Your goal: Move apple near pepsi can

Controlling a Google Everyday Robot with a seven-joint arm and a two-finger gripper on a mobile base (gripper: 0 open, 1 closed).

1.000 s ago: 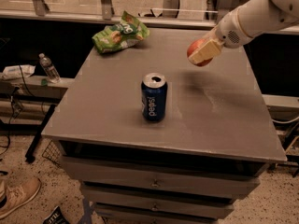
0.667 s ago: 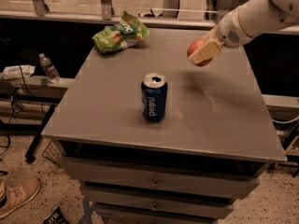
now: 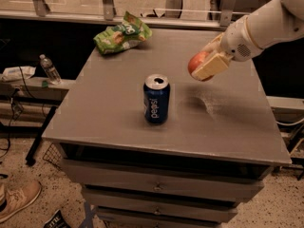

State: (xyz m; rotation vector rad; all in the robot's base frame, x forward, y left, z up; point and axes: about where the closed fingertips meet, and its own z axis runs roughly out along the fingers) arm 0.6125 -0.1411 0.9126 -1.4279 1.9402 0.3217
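Note:
Next, I release the apple, still in the air above the table, from my gripper onto the grey table (image 3: 183,98), close beside the pepsi can, on the side that is nearest to my arm.
A dark blue pepsi can (image 3: 156,99) with a silver top stands upright near the middle front of the grey table (image 3: 109,99). My gripper (image 3: 205,64) comes in from the upper right and is shut on the red-orange apple (image 3: 196,62). It holds the apple in the air above the table, to the right of the can and a little behind it. The apple's shadow lies on the tabletop below it. A cream finger (image 3: 212,66) covers the apple's right side.
A green snack bag (image 3: 121,34) lies at the table's back left corner. A plastic water bottle (image 3: 49,69) stands on a low shelf left of the table. Drawers run below the table's front edge. A shoe (image 3: 16,201) is on the floor at lower left.
The gripper with the apple has moved slightly left toward the can. The can and the bag have not moved.

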